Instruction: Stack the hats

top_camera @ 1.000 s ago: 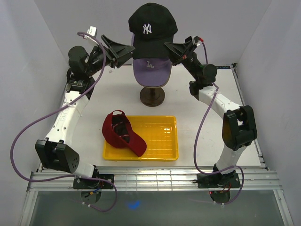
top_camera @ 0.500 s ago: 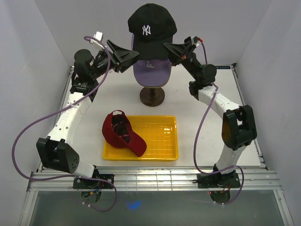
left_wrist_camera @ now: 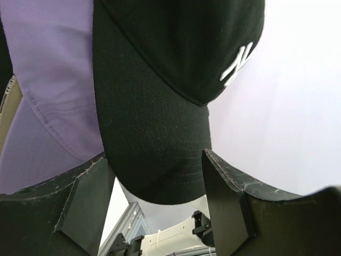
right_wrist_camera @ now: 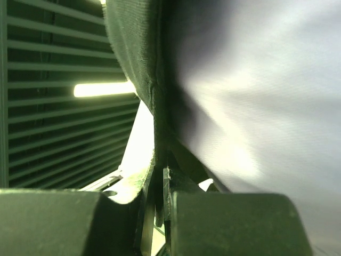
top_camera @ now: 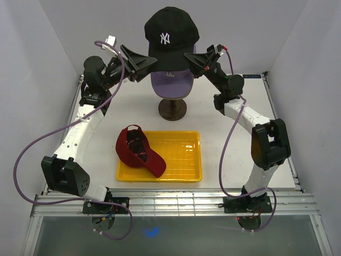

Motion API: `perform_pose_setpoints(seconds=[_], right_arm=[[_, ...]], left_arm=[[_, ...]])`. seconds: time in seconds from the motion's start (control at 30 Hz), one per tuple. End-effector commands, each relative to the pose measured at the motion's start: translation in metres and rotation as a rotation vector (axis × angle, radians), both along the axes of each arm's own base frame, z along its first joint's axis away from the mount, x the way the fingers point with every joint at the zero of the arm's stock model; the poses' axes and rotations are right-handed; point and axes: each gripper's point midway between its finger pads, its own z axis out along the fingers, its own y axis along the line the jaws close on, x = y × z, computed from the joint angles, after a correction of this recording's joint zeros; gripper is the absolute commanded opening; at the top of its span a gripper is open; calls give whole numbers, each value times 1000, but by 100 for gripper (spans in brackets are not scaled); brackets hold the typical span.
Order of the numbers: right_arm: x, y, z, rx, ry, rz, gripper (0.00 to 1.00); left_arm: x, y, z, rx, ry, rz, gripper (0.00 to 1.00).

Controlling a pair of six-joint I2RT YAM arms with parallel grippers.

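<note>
The black cap's visor sits up at the lavender cap's logo, so I should use my right gripper to take the brim's side edge (top_camera: pixel 193 52) and draw the black cap down.
A black cap (top_camera: pixel 171 33) with a white "NY" logo hangs in the air above a lavender cap (top_camera: pixel 171 82), which sits on a stand at the back centre. My right gripper (top_camera: pixel 189 57) is shut on the black cap's edge (right_wrist_camera: pixel 139 64) and holds it up. My left gripper (top_camera: pixel 153 64) is open, with the black cap's brim (left_wrist_camera: pixel 154 160) between its fingers (left_wrist_camera: pixel 85 200) and not pinched. The lavender cap also shows in the left wrist view (left_wrist_camera: pixel 53 69), with a tan edge (left_wrist_camera: pixel 9 109) under it. A red cap (top_camera: pixel 139 150) lies upside down in the yellow tray.
The yellow tray (top_camera: pixel 181 160) lies at the front centre of the white table. The stand's dark round base (top_camera: pixel 172 110) is behind the tray. White walls close in the table on the left, right and back.
My left gripper has moved slightly right and down, so its open fingers now straddle the black cap's brim. My right gripper has lowered the black cap slightly.
</note>
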Motion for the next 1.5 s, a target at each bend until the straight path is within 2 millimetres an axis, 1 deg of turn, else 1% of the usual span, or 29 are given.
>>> perform_pose_setpoints(seconds=[0.0, 0.1, 0.23, 0.27, 0.3, 0.37, 0.4, 0.43, 0.47, 0.53, 0.57, 0.6, 0.63, 0.67, 0.7, 0.77, 0.87, 1.0, 1.1, 1.17, 1.2, 1.27, 1.33, 1.47], right_arm=[[-47, -22, 24, 137, -17, 208, 8], [-49, -20, 19, 118, -18, 217, 8], [-47, -23, 17, 107, -18, 203, 8], [-48, -25, 17, 101, -22, 198, 8], [-46, -25, 13, 94, -12, 196, 8], [-45, -28, 12, 86, -15, 183, 8], [-46, -28, 11, 74, -21, 182, 8], [-44, -27, 9, 60, -11, 179, 8], [-46, -26, 9, 42, -25, 175, 8], [-43, -25, 8, 17, -26, 164, 10], [-45, -24, 9, -5, -33, 167, 11], [-44, -23, 8, -23, -42, 152, 16], [-40, -21, 6, -43, -21, 148, 18], [-42, -21, 8, -60, -30, 146, 22], [-41, -20, 7, -73, -27, 143, 28], [-39, -20, 8, -99, -29, 125, 32], [-38, -18, 6, -160, -29, 110, 41], [-36, -18, 7, -224, -32, 82, 45], [-36, -22, 9, -271, -37, 63, 47], [-37, -22, 8, -313, -58, 50, 47], [-33, -22, 5, -337, -32, 48, 47], [-35, -23, 6, -373, -59, 33, 47], [-33, -23, 6, -405, -47, 32, 47], [-31, -21, 1, -460, -53, 35, 38]], left_arm=[[-11, 2, 24, -23, -62, 10, 74], [-12, 2, 25, -25, -68, 10, 71], [-12, 2, 25, -23, -69, 4, 61], [-12, 1, 25, -21, -71, 0, 55], [-12, 1, 24, -20, -68, -2, 52], [-12, 1, 22, -16, -67, -4, 46], [-13, 0, 21, -13, -67, -8, 41], [-13, 0, 20, -12, -67, -11, 40], [-13, 0, 19, -10, -65, -12, 35], [-14, -1, 17, -6, -66, -18, 32], [-14, -1, 17, -5, -66, -19, 31], [-14, -1, 16, -4, -65, -21, 26], [-14, -2, 15, -3, -62, -24, 25], [-14, -1, 14, -3, -60, -24, 25], [-14, -1, 13, -3, -58, -24, 24], [-14, -1, 13, -2, -56, -25, 22], [-14, -2, 12, -2, -55, -27, 20], [-12, -1, 9, -4, -44, -14, 20], [-11, -1, 7, -7, -34, -9, 18], [-9, 1, 4, -9, -27, 2, 17], [-10, 0, 4, -9, -25, 0, 16], [-9, 0, 4, -9, -25, 0, 15], [-9, 0, 4, -8, -27, 0, 14], [-11, -1, 4, -5, -29, -7, 9]])
